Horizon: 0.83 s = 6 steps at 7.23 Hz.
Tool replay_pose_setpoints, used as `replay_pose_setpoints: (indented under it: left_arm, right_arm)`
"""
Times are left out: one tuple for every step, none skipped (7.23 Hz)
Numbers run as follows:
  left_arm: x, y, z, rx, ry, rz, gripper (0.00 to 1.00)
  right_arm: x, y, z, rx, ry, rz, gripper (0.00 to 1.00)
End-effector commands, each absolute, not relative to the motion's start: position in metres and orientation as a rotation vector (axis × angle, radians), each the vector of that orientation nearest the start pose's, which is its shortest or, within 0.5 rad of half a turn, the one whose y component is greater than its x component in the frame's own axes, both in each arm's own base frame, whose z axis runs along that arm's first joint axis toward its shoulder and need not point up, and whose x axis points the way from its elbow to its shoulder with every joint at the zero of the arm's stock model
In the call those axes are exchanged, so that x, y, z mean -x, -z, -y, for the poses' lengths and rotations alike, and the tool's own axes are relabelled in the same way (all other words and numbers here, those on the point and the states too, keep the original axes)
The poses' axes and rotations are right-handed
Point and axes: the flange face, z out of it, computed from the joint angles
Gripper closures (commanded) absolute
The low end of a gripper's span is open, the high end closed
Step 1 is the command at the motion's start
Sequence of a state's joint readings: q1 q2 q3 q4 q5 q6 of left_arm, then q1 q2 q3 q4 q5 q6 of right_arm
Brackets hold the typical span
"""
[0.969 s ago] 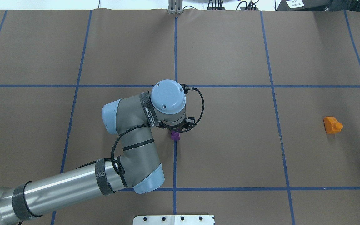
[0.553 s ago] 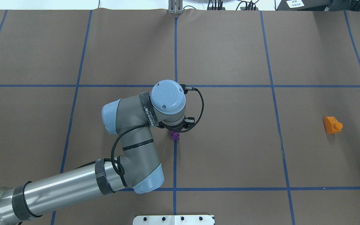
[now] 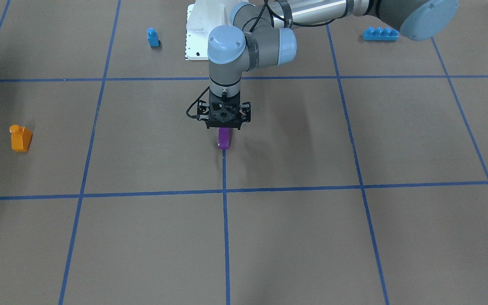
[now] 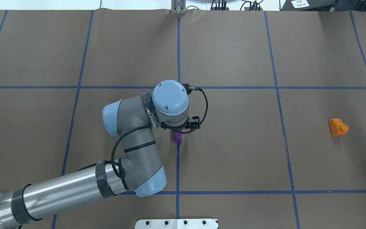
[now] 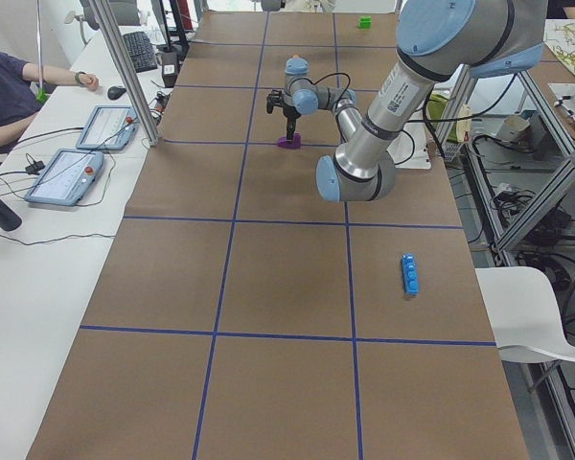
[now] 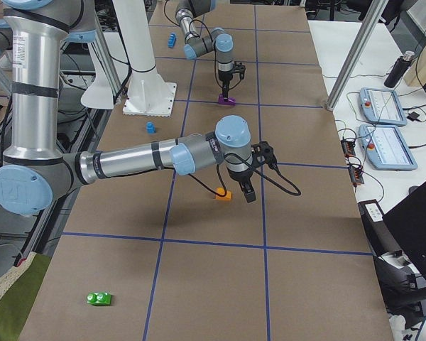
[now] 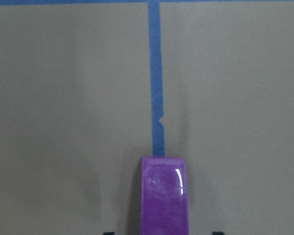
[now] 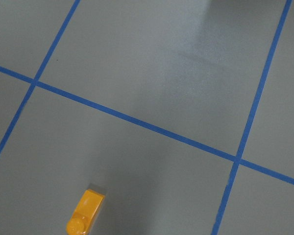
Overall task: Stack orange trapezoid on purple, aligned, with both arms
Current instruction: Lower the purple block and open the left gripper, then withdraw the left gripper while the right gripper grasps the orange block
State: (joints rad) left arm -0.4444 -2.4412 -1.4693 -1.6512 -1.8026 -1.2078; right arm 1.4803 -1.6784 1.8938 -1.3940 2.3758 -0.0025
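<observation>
My right gripper will next move to the orange trapezoid and close on its round stud end (image 3: 18, 130) (image 8: 79, 220), keeping its plain end free.
The purple block (image 3: 223, 138) rests on the table's centre tape line; it also shows in the overhead view (image 4: 177, 137) and the left wrist view (image 7: 163, 196). My left gripper (image 3: 224, 126) hangs straight above it, open, its fingertips wider apart than the block and not touching it. The orange trapezoid (image 4: 338, 127) lies on its side far to the left in the front view (image 3: 20, 138), and also shows in the right wrist view (image 8: 85, 215). My right gripper (image 6: 247, 193) shows only in the exterior right view, raised near the orange block; I cannot tell whether it is open or shut.
A small blue single-stud block (image 3: 153, 37) and a long blue brick (image 3: 380, 33) lie near the white base pedestal (image 3: 197, 34). A green block (image 6: 99, 298) lies at the table's right end. Operators' tablets (image 6: 387, 106) sit beyond the far edge.
My left wrist has lifted slightly off the purple block, which stays on the tape line. The orange block has not moved.
</observation>
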Motion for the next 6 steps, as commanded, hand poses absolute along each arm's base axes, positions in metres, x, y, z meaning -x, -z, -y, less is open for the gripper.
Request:
replay_pose_setpoints:
  left_arm:
    - [-0.561, -0.132, 0.416, -0.171, -0.143, -0.919, 0.00]
    - [-0.494, -0.143, 0.423, -0.155, -0.188, -0.905, 0.00]
    - [-0.425, -0.163, 0.416, -0.183, -0.273, -0.888, 0.00]
    - [-0.360, -0.197, 0.425, -0.218, -0.329, -0.854, 0.00]
    - [-0.307, -0.232, 0.451, -0.244, -0.358, -0.817, 0.00]
    - [-0.247, -0.272, 0.480, -0.298, -0.407, -0.746, 0.00]
  right_arm:
    - [-0.010, -0.522, 0.458, -0.289, 0.160, 0.835, 0.00]
    - [0.014, -0.512, 0.457, -0.254, 0.143, 0.852, 0.00]
    - [0.040, -0.499, 0.455, -0.229, 0.113, 0.870, 0.00]
    - [0.066, -0.490, 0.453, -0.218, 0.058, 0.891, 0.00]
    - [0.094, -0.492, 0.447, -0.222, 0.008, 0.861, 0.00]
    - [0.133, -0.500, 0.436, -0.227, -0.068, 0.823, 0.00]
